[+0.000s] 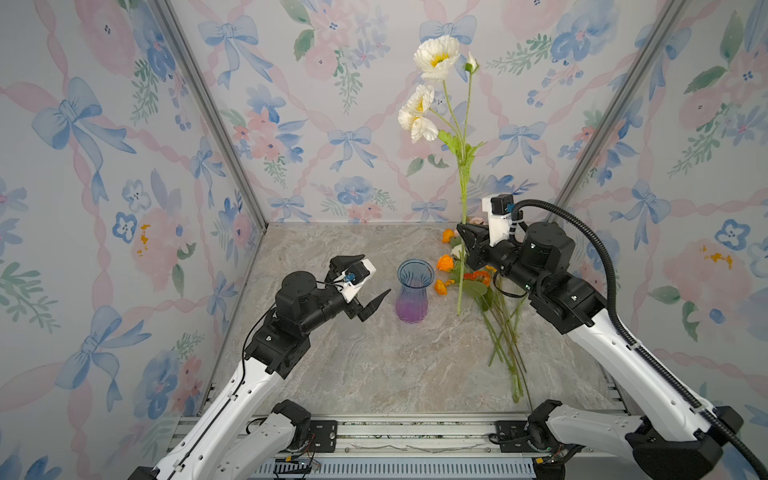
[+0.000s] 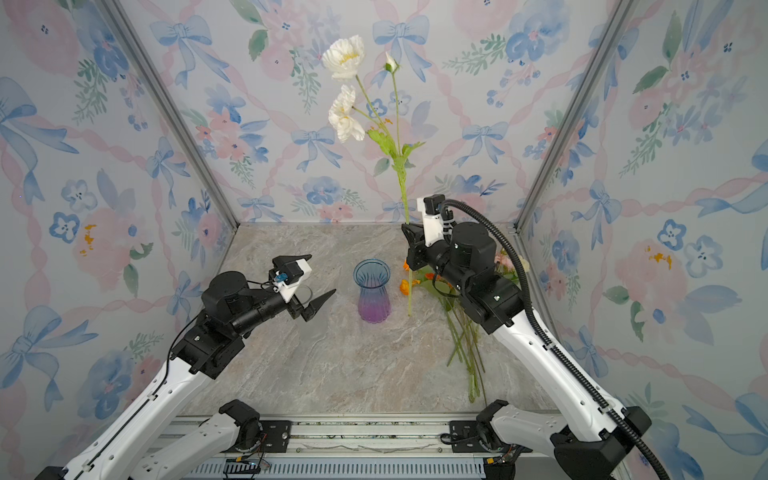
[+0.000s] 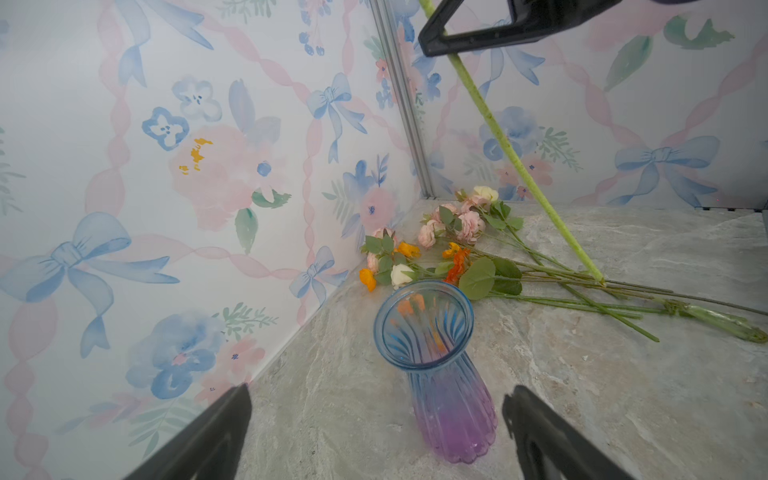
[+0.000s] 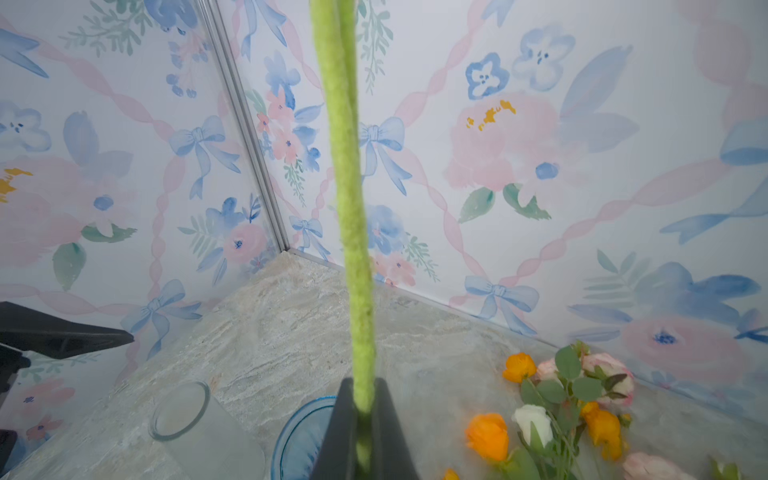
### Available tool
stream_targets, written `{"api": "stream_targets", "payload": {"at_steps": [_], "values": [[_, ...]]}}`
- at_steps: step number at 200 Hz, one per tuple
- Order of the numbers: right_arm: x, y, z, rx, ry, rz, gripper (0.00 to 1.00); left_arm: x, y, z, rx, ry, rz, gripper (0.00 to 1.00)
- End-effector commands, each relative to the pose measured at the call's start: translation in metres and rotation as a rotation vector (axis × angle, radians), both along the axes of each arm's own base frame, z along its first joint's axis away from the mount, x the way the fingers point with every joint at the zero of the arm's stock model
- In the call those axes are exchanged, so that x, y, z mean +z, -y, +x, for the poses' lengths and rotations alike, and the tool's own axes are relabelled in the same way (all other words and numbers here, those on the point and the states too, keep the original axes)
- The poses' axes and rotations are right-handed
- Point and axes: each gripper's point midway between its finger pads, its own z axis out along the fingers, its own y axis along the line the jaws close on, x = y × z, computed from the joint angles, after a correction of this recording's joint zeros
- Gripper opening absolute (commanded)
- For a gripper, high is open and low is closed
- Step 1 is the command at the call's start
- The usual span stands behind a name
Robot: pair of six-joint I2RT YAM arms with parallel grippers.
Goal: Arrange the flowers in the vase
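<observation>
My right gripper is holding the green stem. It will let go of the stem within the blue rim of the ribbed glass vase (image 1: 415, 275) (image 4: 313, 444).
A ribbed glass vase (image 1: 414, 291) (image 2: 372, 291) (image 3: 436, 365), blue at the rim and purple at the base, stands upright mid-table with nothing in it. My right gripper (image 1: 464, 237) (image 2: 409, 237) (image 4: 363, 386) is shut on the fuzzy green stem (image 4: 349, 208) of a tall white-bloomed spray (image 1: 436, 56) (image 2: 344, 56). The spray is held upright, its lower end (image 1: 458, 309) just right of the vase. The other flowers (image 1: 478, 278) (image 3: 457, 249) (image 4: 561, 407) lie in a pile on the table under that arm. Left of the vase, my left gripper (image 1: 376, 274) (image 2: 322, 273) (image 3: 376, 390) is open and holds nothing.
Flowered wallpaper walls close the marble tabletop (image 1: 374, 365) on the left, back and right, with metal corner posts (image 1: 216, 124). The pile's long stems (image 1: 505, 340) run toward the front right. A metal rail (image 1: 415, 436) carries both arm bases along the front edge.
</observation>
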Motion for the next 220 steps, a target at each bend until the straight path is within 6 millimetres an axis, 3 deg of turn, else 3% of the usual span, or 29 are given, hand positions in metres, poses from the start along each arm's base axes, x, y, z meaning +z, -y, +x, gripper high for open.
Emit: {"api": "stream_targets", "payload": {"at_steps": [1,41,67,106,138,220], "values": [[0.06,-0.01,0.004,0.007,0.179,0.085,0.0,0.006,0.001,0.002,-0.018,-0.009,-0.049,0.98],[0.073,-0.042,0.02,0.036,0.27,0.144,0.0,0.0,0.012,0.003,-0.083,-0.054,-0.072,0.98],[0.064,-0.056,0.034,0.03,0.265,0.174,0.0,-0.002,0.014,0.004,-0.095,-0.067,-0.072,0.98],[0.022,-0.072,0.048,0.017,0.242,0.173,0.0,0.0,0.013,0.003,-0.095,-0.057,-0.075,0.98],[-0.025,-0.077,0.056,-0.006,0.202,0.167,0.0,-0.002,0.015,0.003,-0.11,-0.071,-0.079,0.98],[-0.117,-0.11,0.05,0.069,0.108,0.12,0.0,-0.01,0.02,0.007,-0.127,-0.102,-0.076,0.98]]}}
